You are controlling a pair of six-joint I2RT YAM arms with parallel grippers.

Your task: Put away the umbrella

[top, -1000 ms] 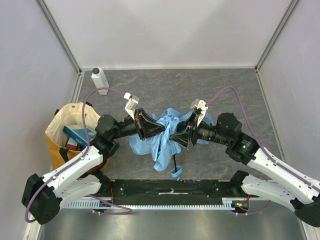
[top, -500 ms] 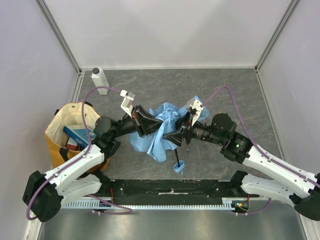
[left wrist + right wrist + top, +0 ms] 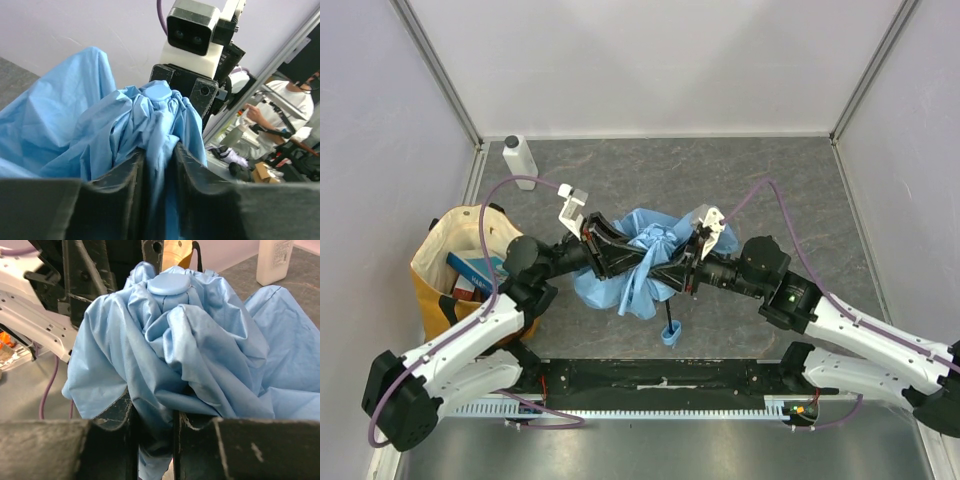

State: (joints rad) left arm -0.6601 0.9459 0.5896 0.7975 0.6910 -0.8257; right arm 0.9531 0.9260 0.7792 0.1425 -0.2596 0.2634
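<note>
My left gripper is pinching a narrow fold short of the round cap. So it should take the bunched fabric at the cap (image 3: 158, 95) before my right gripper moves away.
The sky-blue umbrella (image 3: 642, 252) is bunched up at mid-table, held between both grippers. Its black shaft and blue strap loop (image 3: 669, 335) point toward the near edge. My left gripper (image 3: 632, 262) is shut on the fabric from the left. My right gripper (image 3: 665, 268) is shut on it from the right. In the left wrist view the fabric (image 3: 150, 120) is pinched between the fingers (image 3: 120, 195). In the right wrist view the fabric (image 3: 190, 325) with its round cap (image 3: 169, 284) fills the frame and a fold sits between the fingers (image 3: 200, 445).
A yellow-and-cream tote bag (image 3: 445, 262) with a book inside stands at the left. A white plastic bottle (image 3: 519, 162) stands at the back left; it also shows in the right wrist view (image 3: 274, 260). Metal frame posts rise at the back corners.
My right gripper has shifted slightly left. The fabric is gathered tighter and the strap loop swung a little left.
</note>
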